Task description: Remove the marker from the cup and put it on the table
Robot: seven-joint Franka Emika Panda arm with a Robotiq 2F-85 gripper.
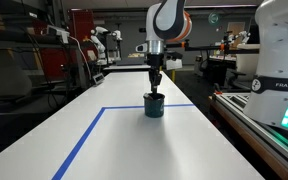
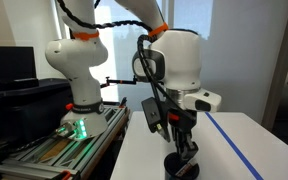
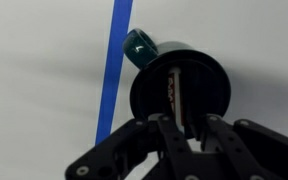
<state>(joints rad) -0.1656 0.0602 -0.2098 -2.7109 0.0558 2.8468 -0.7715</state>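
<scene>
My gripper should open, turn a little and grip the marker's body (image 3: 177,100) lower before lifting, since its fingers reach only the cup's rim while the marker leans inside.
The dark teal cup (image 1: 154,106) stands on the white table (image 1: 124,145) beside a blue tape line; it also shows in an exterior view (image 2: 181,167). In the wrist view I look down into the cup (image 3: 146,92), and the dark-red marker (image 3: 176,88) stands inside it. My gripper (image 3: 184,122) hangs straight over the cup with its fingertips at the rim, closed narrowly around the marker's top. In both exterior views the gripper (image 1: 155,88) (image 2: 184,150) reaches down to the cup's mouth. The marker's lower end is hidden in the cup.
Blue tape lines (image 1: 84,135) (image 3: 114,60) mark a rectangle on the table. A dark-edged bench (image 1: 269,125) with a white robot base (image 2: 76,75) runs along one side of the table. Lab shelves and other robots stand far behind.
</scene>
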